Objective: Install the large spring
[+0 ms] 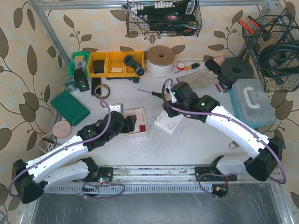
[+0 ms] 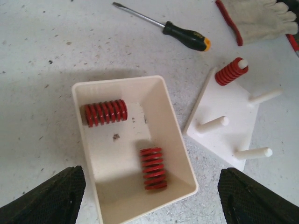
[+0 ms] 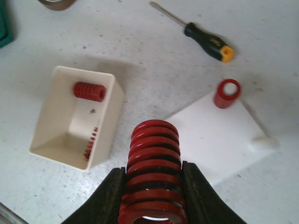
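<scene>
Next, my right gripper lets go of the large red spring on the white peg board's bare peg (image 1: pixel 180 109) (image 3: pixel 265 143) nearest the work glove.
My right gripper (image 3: pixel 153 196) is shut on a large red spring (image 3: pixel 154 158) and holds it above the table, beside the near-left edge of the white peg board (image 3: pixel 210 135). Another red spring (image 3: pixel 227 93) sits on the board's far peg. The board (image 2: pixel 224 121) also shows in the left wrist view with three bare pegs. My left gripper (image 2: pixel 152 200) is open, hovering over the near end of a cream box (image 2: pixel 79 121). The box holds two red springs, one (image 2: pixel 105 112) at the far end and one (image 2: pixel 153 168) near. In the top view the right gripper (image 1: pixel 175 95) is above the board (image 1: pixel 168 122).
A black-handled screwdriver (image 2: pixel 184 36) lies beyond the board, with a work glove (image 2: pixel 257 16) further right. A green case (image 1: pixel 70 107), a tape roll (image 1: pixel 101 90), yellow bins (image 1: pixel 114 64), a cord spool (image 1: pixel 160 59) and a blue toolbox (image 1: pixel 252 100) ring the work area.
</scene>
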